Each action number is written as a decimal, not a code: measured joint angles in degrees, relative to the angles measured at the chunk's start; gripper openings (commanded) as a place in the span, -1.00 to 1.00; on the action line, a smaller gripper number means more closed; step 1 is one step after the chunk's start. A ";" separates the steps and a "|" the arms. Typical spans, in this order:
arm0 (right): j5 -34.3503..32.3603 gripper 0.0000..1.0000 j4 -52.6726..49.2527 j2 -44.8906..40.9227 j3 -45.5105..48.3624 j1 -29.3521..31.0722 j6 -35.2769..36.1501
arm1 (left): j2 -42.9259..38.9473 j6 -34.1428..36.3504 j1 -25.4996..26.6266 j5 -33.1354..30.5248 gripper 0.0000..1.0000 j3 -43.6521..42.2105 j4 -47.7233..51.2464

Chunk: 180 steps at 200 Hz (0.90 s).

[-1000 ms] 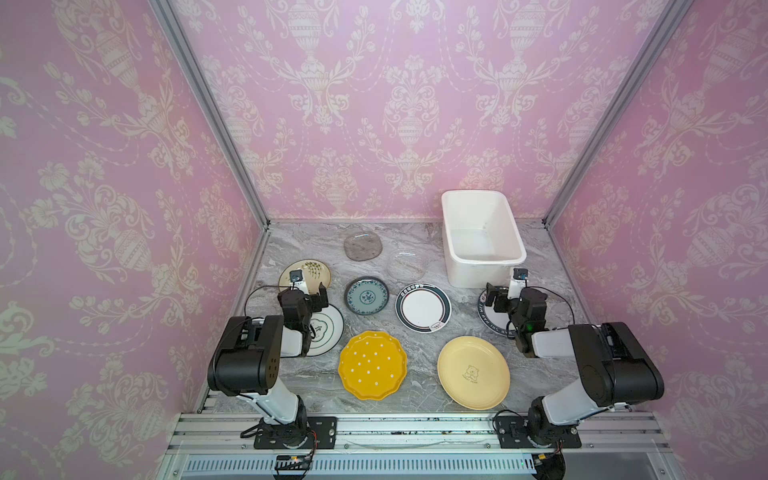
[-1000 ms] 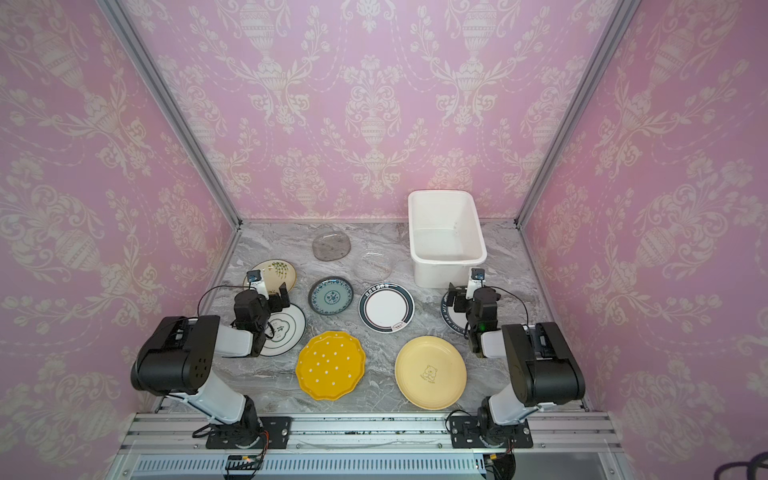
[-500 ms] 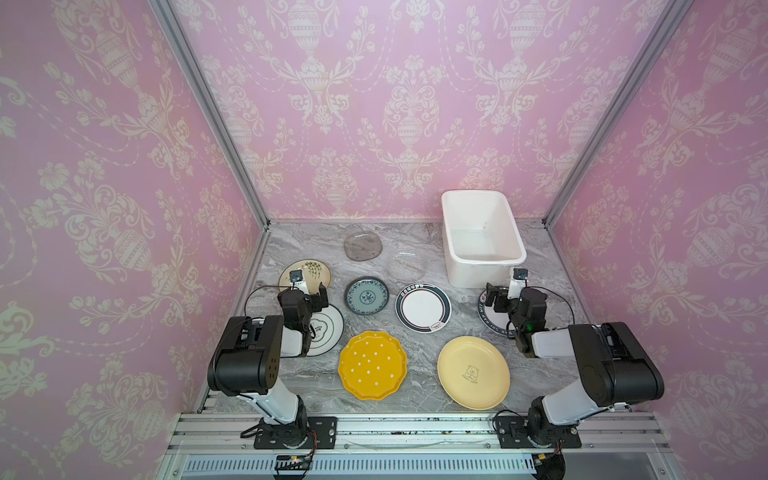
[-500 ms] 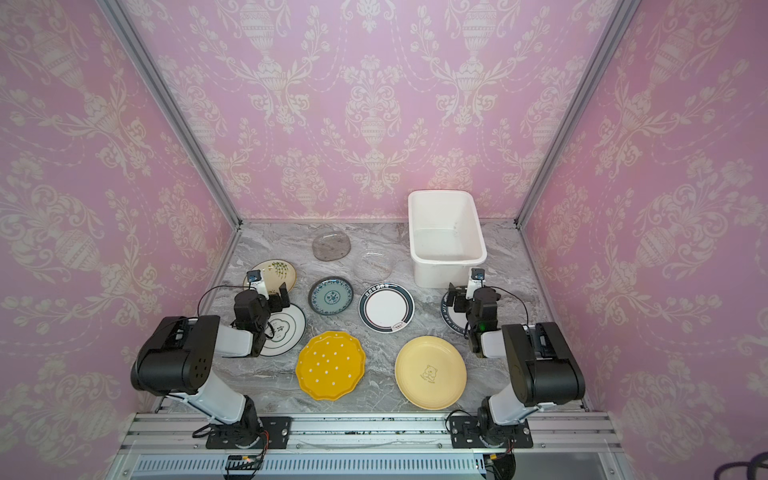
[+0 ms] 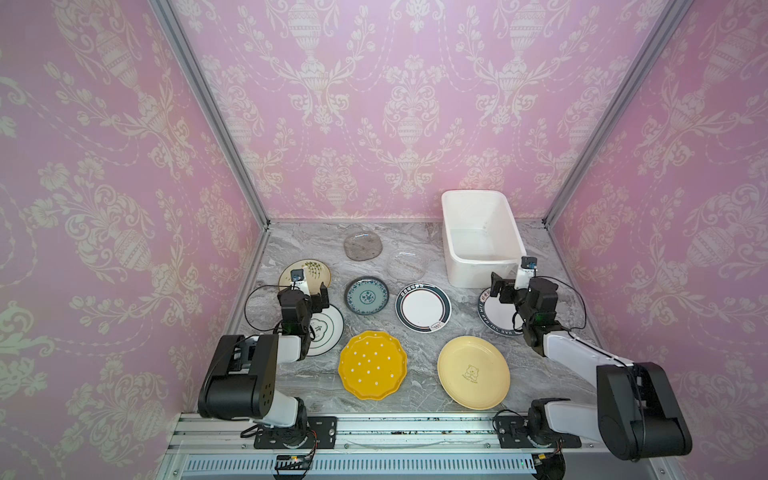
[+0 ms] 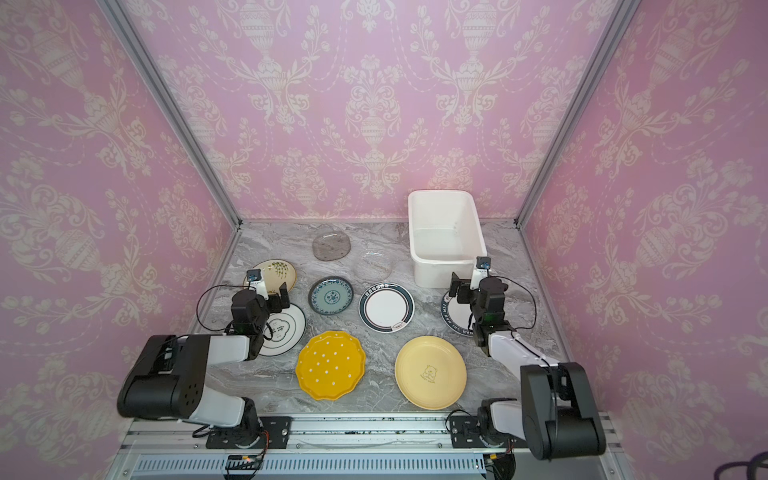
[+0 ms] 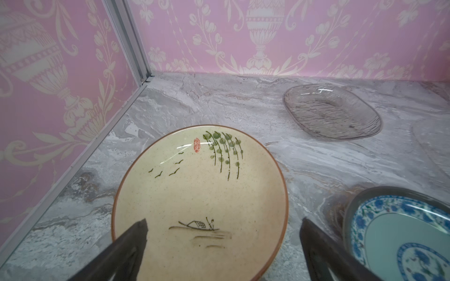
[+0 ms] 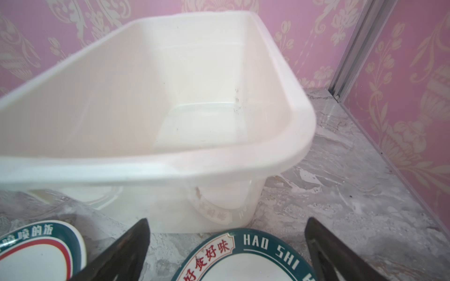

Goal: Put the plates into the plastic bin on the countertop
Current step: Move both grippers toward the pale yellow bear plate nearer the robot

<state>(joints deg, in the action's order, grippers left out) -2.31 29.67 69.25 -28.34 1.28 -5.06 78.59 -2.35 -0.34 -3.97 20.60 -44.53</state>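
Note:
My right gripper needs to close on the rim of the yellow bear plate (image 5: 508, 378), on the side farthest from the orange dotted plate.
The white plastic bin (image 5: 478, 272) (image 8: 170, 167) stands empty at the back right of the countertop (image 5: 419, 353). Several plates lie flat: orange dotted (image 5: 372, 365), yellow bear (image 5: 473, 372), teal (image 5: 366, 296) (image 7: 399, 233), a white dark-rimmed one (image 5: 423, 307), smoky glass (image 5: 362, 248) (image 7: 331, 112) and clear glass (image 5: 407, 264). My left gripper (image 5: 309, 293) (image 7: 224, 222) hangs open over the near part of the cream sprig plate (image 5: 313, 270) (image 7: 199, 194), with a white plate (image 5: 328, 328) under its wrist. My right gripper (image 5: 509, 286) (image 8: 226, 222) is open above the far edge of the "HAO SHI" plate (image 5: 496, 311) (image 8: 243, 265), just before the bin.
Pink patterned walls close the left, back and right sides, joined by aluminium rails (image 5: 208, 104). Both arm bases sit on the front rail (image 5: 395, 424). A black cable loops (image 5: 253, 307) beside the left arm.

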 measured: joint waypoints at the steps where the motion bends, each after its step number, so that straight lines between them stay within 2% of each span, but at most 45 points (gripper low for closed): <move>1: 0.04 1.00 -0.35 -0.26 -0.17 0.00 -0.07 | -0.42 0.00 0.07 0.02 0.99 0.13 0.44; 20: 2.21 1.00 -9.05 -7.08 -4.04 0.00 -3.13 | -11.37 -0.87 1.64 -0.39 0.99 4.59 12.04; 46: 4.94 1.00 -22.67 -14.01 -9.05 -0.66 -13.22 | -23.50 -6.45 2.40 0.81 0.99 13.33 29.20; 71: 12.00 1.00 -32.30 -17.38 -12.94 -4.04 -21.11 | -32.89 -20.48 2.32 2.60 0.99 19.74 43.50; 97: 16.44 1.00 -43.98 -17.68 -18.58 -4.96 -25.09 | -39.54 -34.16 0.68 9.01 0.99 18.14 49.03; 118: 17.53 1.00 -56.19 -15.50 -25.90 -4.96 -25.51 | -38.45 -43.30 0.66 15.26 0.97 17.11 52.72; 133: 17.51 1.00 -64.74 -13.40 -30.47 -4.96 -25.44 | -35.01 -47.04 2.49 18.10 0.97 18.29 57.40; 158: 17.49 1.00 -76.30 -12.07 -32.41 -4.96 -25.40 | -26.67 -49.27 12.44 20.26 0.92 25.14 67.82; 180: 17.53 1.00 -82.60 -12.98 -30.56 -4.96 -25.49 | -20.65 -50.93 22.47 21.73 0.87 30.71 72.15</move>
<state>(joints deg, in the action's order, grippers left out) 15.22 -52.93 56.27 -58.89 -3.68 -30.55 57.93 -53.28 22.13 17.76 51.31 27.62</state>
